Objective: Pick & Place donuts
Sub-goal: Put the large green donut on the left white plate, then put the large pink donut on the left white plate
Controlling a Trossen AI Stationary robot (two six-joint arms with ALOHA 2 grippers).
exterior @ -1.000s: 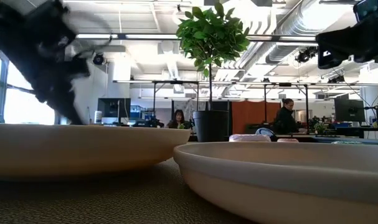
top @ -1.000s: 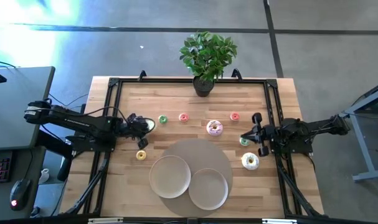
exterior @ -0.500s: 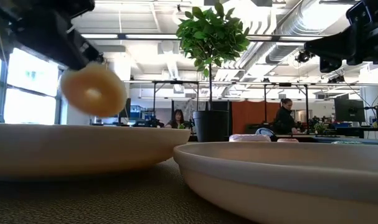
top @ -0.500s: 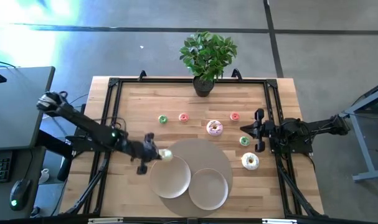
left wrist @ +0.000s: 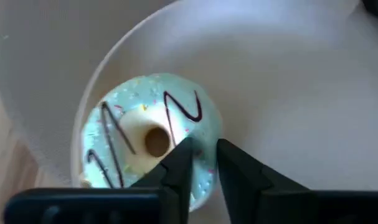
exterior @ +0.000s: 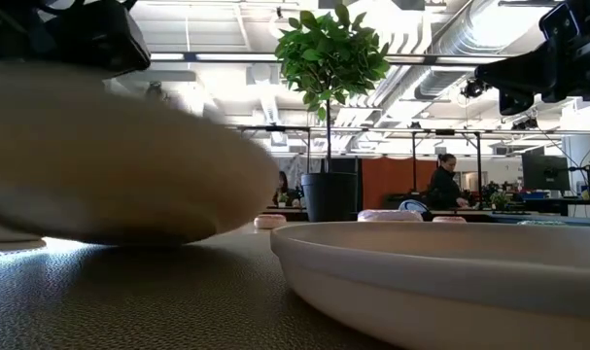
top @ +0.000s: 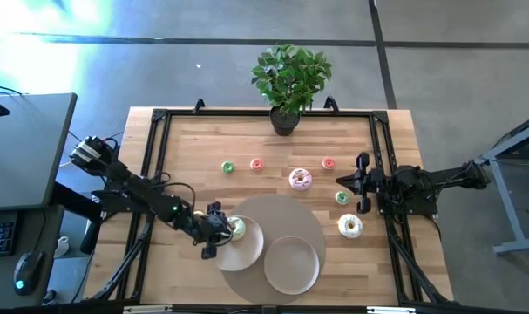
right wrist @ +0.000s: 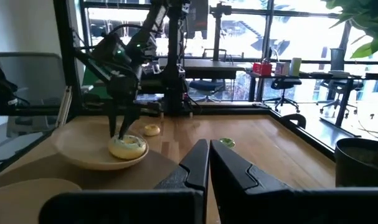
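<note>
I should move my right gripper to the pink donut's ring (top: 301, 185) next and close it on the ring's side nearest the beige plates.
My left gripper (top: 222, 234) reaches down into the left beige plate (top: 249, 253), shut on a donut with green-white icing and dark stripes (left wrist: 145, 140). The donut also shows in the high view (top: 237, 229) and the right wrist view (right wrist: 127, 147). My right gripper (top: 341, 181) is shut and empty near the right edge, above a green mini donut (top: 342, 198). A white donut (top: 349, 227) and a pink one (top: 300, 180) lie on the table. The yellow mini donut (right wrist: 152, 129) is hidden under my left arm in the high view. My left gripper has one side of the donut's ring (left wrist: 198, 134) between its two fingertips. One fingertip (left wrist: 184, 155) is on the iced top beside the hole and the other (left wrist: 229, 158) is at the outer edge. The fingers point down from above. The donut lies flat, icing up, on the plate's floor.
A second beige plate (top: 290, 264) sits beside the first on a round grey mat (top: 286, 214). Green (top: 227, 167), pink (top: 256, 164) and red (top: 328, 163) mini donuts lie toward the far side. A potted plant (top: 286, 83) stands at the far edge.
My left gripper has carried the donut from the table's left side toward the near edge and the right, then down into the left plate. In the low view that plate now looks tipped and blurred. My right gripper has moved a little toward the far side.
</note>
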